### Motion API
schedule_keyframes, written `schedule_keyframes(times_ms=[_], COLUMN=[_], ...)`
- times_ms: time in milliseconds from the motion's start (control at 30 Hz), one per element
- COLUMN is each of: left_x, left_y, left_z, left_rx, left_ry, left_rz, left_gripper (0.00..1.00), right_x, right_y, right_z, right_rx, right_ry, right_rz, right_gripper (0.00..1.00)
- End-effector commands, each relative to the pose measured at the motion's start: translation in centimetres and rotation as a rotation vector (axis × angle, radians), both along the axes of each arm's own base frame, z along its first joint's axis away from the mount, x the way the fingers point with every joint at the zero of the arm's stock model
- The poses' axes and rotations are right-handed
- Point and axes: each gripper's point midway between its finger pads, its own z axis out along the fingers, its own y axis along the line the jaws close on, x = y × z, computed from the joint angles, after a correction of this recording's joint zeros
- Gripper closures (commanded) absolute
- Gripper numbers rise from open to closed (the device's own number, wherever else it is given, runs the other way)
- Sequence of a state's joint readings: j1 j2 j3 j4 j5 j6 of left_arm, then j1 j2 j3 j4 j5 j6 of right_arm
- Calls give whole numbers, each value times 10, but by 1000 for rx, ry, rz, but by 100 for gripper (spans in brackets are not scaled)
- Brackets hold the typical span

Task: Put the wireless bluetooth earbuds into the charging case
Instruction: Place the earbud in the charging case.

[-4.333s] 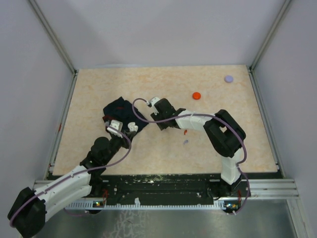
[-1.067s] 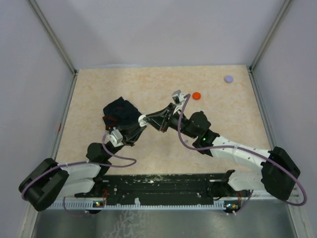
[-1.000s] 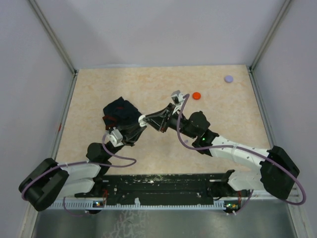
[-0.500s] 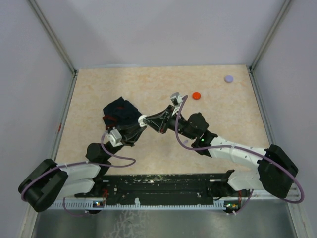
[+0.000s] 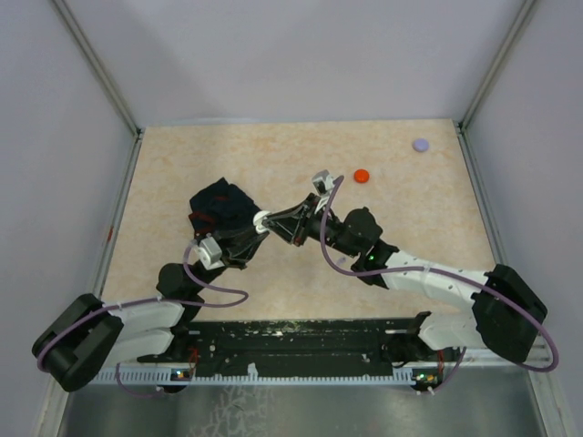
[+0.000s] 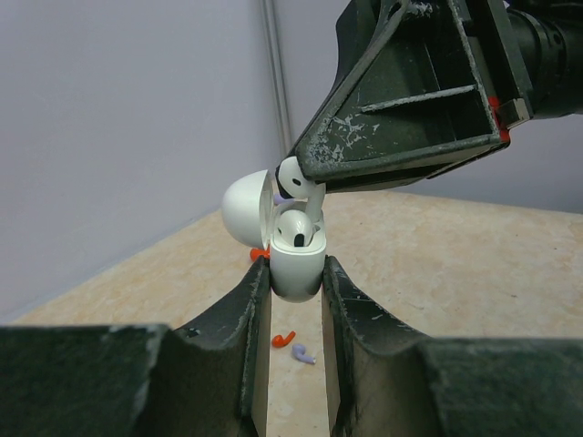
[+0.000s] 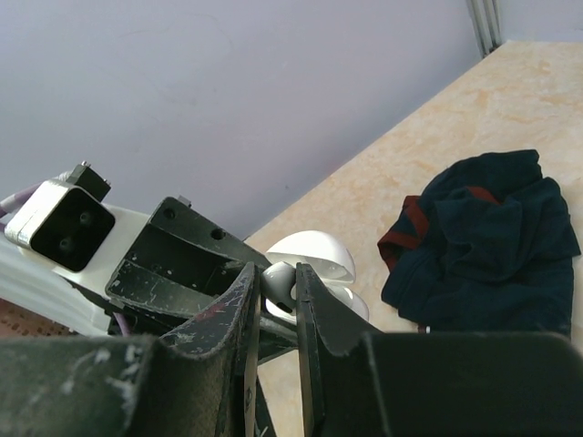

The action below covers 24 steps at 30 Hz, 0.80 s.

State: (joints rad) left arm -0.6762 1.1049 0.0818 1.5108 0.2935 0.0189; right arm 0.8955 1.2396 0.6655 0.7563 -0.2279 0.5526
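The charging case will go down from my left gripper on the table [image 5: 280, 258] between the cloth and the lavender earbud.
My left gripper [image 6: 296, 278] is shut on the white charging case [image 6: 297, 259], held upright with its lid [image 6: 246, 209] tipped open. One white earbud [image 6: 293, 229] sits in the case. My right gripper [image 7: 278, 282] is shut on a second white earbud [image 7: 279, 279], which hangs just above the case's free slot, its stem pointing down [image 6: 293, 178]. On the table below lie a red earbud [image 6: 283, 340] and a lavender earbud [image 6: 303, 355]; a red disc [image 6: 258, 254] shows behind the case. In the top view both grippers meet at the case [image 5: 260, 219].
A crumpled dark blue cloth [image 5: 221, 208] lies just left of the grippers. A red disc [image 5: 362, 176] and a lavender disc [image 5: 420, 144] rest toward the back right. Grey walls close the table on three sides.
Over the last second the right gripper has edged slightly left toward the case. Several seconds ago the two grippers were apart; now they meet at the case.
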Motion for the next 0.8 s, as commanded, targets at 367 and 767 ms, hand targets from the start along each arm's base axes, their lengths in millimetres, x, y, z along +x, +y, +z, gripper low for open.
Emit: schedule_keyframes(times_ms=[367,767], left_x=[-20,-17], left_y=[16,18], left_z=[53,38], left_rx=[-159,-134], left_ry=[-170,-128], left_rz=[-3,10], left_gripper=[100,100], right_x=[6,10], right_y=[1,-8], right_z=[0,4], right_rx=[12,-8], right_ry=[26,13], right_rz=[-67,-114], right_gripper=[73,69])
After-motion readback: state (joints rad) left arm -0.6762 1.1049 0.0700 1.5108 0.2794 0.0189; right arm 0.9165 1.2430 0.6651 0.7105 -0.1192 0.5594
